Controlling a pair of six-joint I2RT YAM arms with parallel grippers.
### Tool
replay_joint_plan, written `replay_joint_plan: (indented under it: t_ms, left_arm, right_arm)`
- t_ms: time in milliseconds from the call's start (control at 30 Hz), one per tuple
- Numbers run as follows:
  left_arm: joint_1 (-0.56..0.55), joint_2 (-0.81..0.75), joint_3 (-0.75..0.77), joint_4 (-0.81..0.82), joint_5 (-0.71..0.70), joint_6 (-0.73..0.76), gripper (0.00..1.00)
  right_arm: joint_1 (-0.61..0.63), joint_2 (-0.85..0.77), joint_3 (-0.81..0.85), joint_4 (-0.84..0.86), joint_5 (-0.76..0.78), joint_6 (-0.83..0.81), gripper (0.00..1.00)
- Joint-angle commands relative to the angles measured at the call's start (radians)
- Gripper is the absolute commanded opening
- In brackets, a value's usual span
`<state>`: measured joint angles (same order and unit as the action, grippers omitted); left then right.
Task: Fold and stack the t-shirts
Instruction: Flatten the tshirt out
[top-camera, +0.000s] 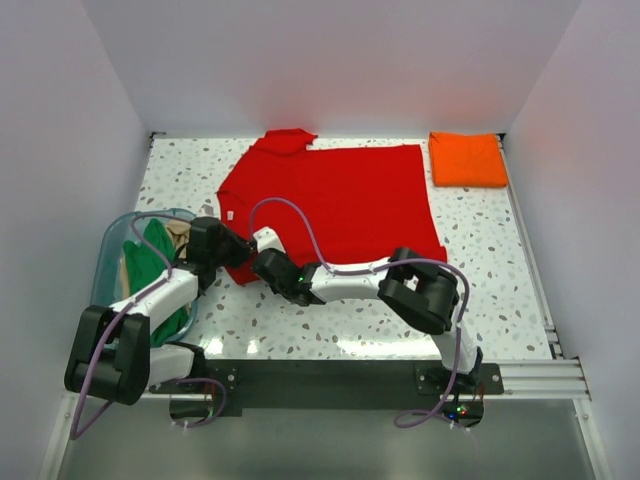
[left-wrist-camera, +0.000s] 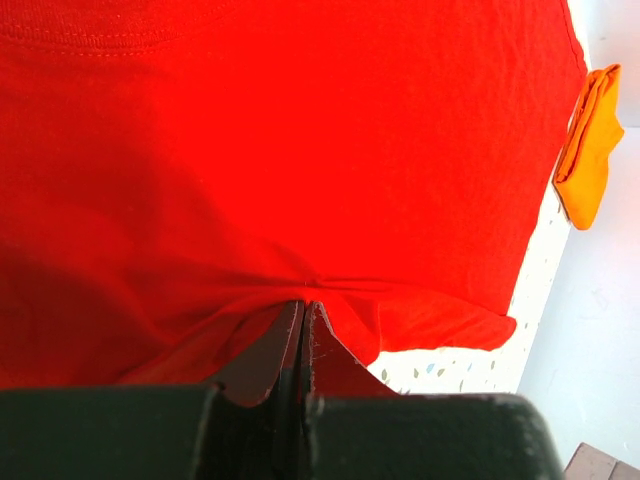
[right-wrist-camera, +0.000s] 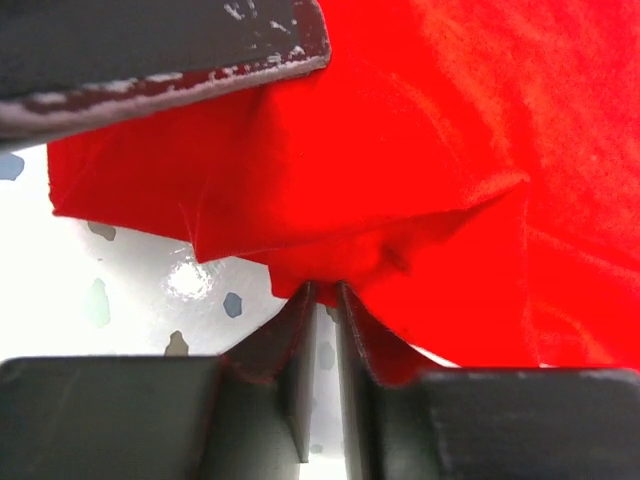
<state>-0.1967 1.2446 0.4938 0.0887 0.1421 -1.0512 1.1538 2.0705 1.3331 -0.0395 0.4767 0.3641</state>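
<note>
The near sleeve of the red t-shirt lies tucked under a fold. My right gripper needs to grab the lower layer's edge (right-wrist-camera: 286, 284) and pull the sleeve out flat.
A bright red t-shirt (top-camera: 335, 200) lies spread flat across the middle of the table, collar toward the left. Both grippers meet at its near left hem. My left gripper (top-camera: 232, 252) is shut on that red cloth, and in the left wrist view its jaws (left-wrist-camera: 302, 304) pinch a raised fold. My right gripper (top-camera: 256, 250) sits just beside it; in the right wrist view its narrow jaws (right-wrist-camera: 325, 288) hold a bunched bit of the red hem (right-wrist-camera: 330, 262) at the tips. An orange t-shirt (top-camera: 468, 160) lies folded at the back right. Green (top-camera: 155, 262) and tan (top-camera: 178, 236) t-shirts sit in the tub.
A clear bluish plastic tub (top-camera: 112, 240) stands at the left edge of the speckled table (top-camera: 500, 260). White walls close in the back and both sides. In the right wrist view the left gripper's dark finger (right-wrist-camera: 160, 50) crosses the top, close above the hem.
</note>
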Motion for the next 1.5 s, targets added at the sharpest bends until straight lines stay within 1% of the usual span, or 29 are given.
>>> replay_joint_plan:
  t_ms: [0, 100, 133, 267, 567, 733, 933, 967, 1000, 1133, 1167, 1267, 1367, 1467]
  left_arm:
    - [0.008, -0.027, 0.008, 0.052, 0.014, 0.026, 0.0]
    - [0.008, -0.027, 0.009, 0.051, 0.016, 0.028, 0.0]
    - [0.008, -0.027, 0.011, 0.051, 0.016, 0.028, 0.0]
    - [0.008, -0.022, 0.011, 0.052, 0.016, 0.031, 0.0]
    - [0.006, -0.01, 0.011, 0.059, 0.022, 0.034, 0.0]
    - [0.008, -0.007, 0.009, 0.059, 0.019, 0.042, 0.0]
    - [0.008, 0.001, 0.008, 0.065, 0.021, 0.043, 0.0]
    - [0.008, 0.003, 0.008, 0.066, 0.021, 0.042, 0.0]
    - [0.008, 0.004, 0.008, 0.068, 0.022, 0.042, 0.0]
    - [0.008, 0.006, 0.005, 0.071, 0.025, 0.04, 0.0]
    - [0.008, 0.006, 0.005, 0.069, 0.024, 0.04, 0.0]
    - [0.008, -0.002, 0.002, 0.068, 0.027, 0.042, 0.0]
    - [0.008, -0.01, -0.003, 0.065, 0.036, 0.042, 0.0]
    - [0.008, -0.034, -0.014, 0.057, 0.047, 0.042, 0.0]
  right_arm:
    - [0.007, -0.064, -0.006, 0.015, 0.039, 0.009, 0.26]
    - [0.009, -0.105, -0.043, 0.035, 0.043, 0.018, 0.32]
    - [0.017, -0.118, -0.051, 0.067, 0.054, 0.016, 0.32]
    - [0.034, -0.135, -0.051, 0.076, 0.083, -0.011, 0.33]
    - [0.044, -0.027, 0.043, 0.043, 0.092, -0.047, 0.37]
    - [0.044, 0.017, 0.066, 0.043, 0.115, -0.05, 0.43]
    - [0.044, 0.045, 0.067, 0.02, 0.131, -0.05, 0.43]
    - [0.044, 0.045, 0.064, 0.018, 0.134, -0.048, 0.42]
    - [0.044, 0.045, 0.061, 0.018, 0.137, -0.047, 0.39]
    - [0.044, 0.042, 0.06, 0.013, 0.137, -0.044, 0.32]
    - [0.044, 0.039, 0.057, 0.012, 0.135, -0.042, 0.25]
    - [0.044, 0.01, 0.035, 0.02, 0.126, -0.037, 0.16]
    - [0.044, -0.029, 0.025, 0.003, 0.111, -0.039, 0.1]
    - [0.044, -0.085, -0.003, -0.016, 0.086, -0.037, 0.06]
